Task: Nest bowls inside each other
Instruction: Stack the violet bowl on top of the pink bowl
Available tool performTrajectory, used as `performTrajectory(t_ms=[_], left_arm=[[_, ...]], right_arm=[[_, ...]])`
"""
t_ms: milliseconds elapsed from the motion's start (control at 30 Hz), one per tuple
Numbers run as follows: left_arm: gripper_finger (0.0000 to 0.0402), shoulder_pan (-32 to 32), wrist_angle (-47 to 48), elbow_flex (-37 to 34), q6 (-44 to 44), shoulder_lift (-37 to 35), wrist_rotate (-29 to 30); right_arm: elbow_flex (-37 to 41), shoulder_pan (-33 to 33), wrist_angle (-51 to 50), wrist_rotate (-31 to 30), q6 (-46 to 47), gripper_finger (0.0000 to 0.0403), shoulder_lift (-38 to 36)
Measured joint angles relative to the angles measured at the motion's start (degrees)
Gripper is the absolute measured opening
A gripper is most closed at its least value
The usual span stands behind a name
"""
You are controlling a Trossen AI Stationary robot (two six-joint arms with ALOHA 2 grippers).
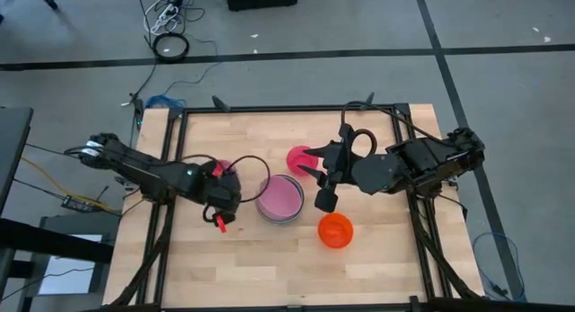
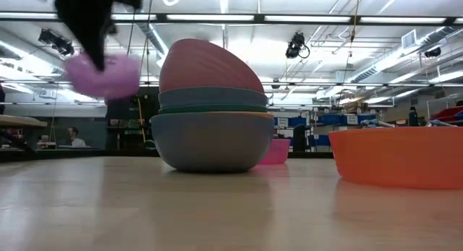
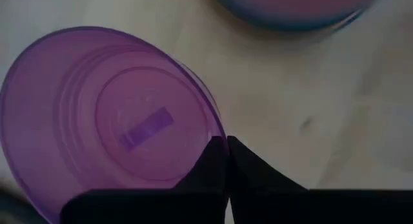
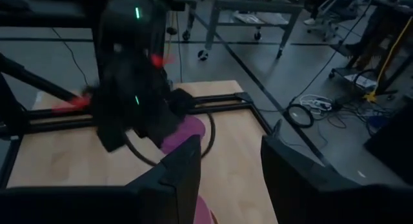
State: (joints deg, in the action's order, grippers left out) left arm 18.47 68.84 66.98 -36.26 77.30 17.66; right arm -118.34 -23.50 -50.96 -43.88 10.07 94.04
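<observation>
Next, I release the purple bowl from my left gripper inside the pale pink bowl on top of the stack (image 1: 281, 197). The purple bowl now hangs above the table.
A purple bowl (image 3: 110, 114) hangs above the table at the left, with my left gripper (image 3: 226, 161) shut on its rim; the low view shows this bowl (image 2: 105, 74) in the air under the dark gripper. At mid-table stands a stack of nested bowls (image 1: 280, 200), the pale pink one (image 2: 206, 63) lying tilted on top and a grey one (image 2: 210, 141) at the bottom. A magenta bowl (image 1: 299, 157) and a red-orange bowl (image 1: 335, 230) rest on the table. My right gripper (image 1: 319, 182) hovers open, high over the table right of the stack. My left gripper pinches the purple bowl's rim (image 3: 216, 139) between its two shut fingers, one on the inner side of the wall and one on the outer. The fingers come steeply from above. The bowl is lifted clear of the table, its opening up and slightly tilted.
A black frame (image 1: 287, 110) runs along the table's far edge and sides. Bare wood lies along the near edge. Cables and a coiled cord (image 1: 171, 47) lie on the floor beyond the table.
</observation>
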Motion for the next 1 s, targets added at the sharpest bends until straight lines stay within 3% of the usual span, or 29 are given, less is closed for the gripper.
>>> performTrajectory(t_ms=[200, 467, 700, 1000], left_arm=[[0.0002, -0.18, -0.24, 13.3, 10.8, 1.75, 1.17], [0.0001, -0.14, -2.13, 24.98, 22.83, 15.65, -4.95], [0.0001, -0.1, -2.01, 26.03, 24.26, 23.82, -8.5], [0.0006, -0.75, -9.77, 26.1, 28.02, 25.14, -7.87]], right_arm=[[0.0, 0.04, -0.33, -0.04, 0.31, 0.0148, 0.0], [0.02, 0.04, -0.72, -0.09, 0.33, 0.0148, 0.02], [0.04, -0.1, -3.91, -0.15, 1.76, 0.0148, 0.02], [0.04, -0.12, -6.29, -0.48, 3.41, 0.0148, 0.04]])
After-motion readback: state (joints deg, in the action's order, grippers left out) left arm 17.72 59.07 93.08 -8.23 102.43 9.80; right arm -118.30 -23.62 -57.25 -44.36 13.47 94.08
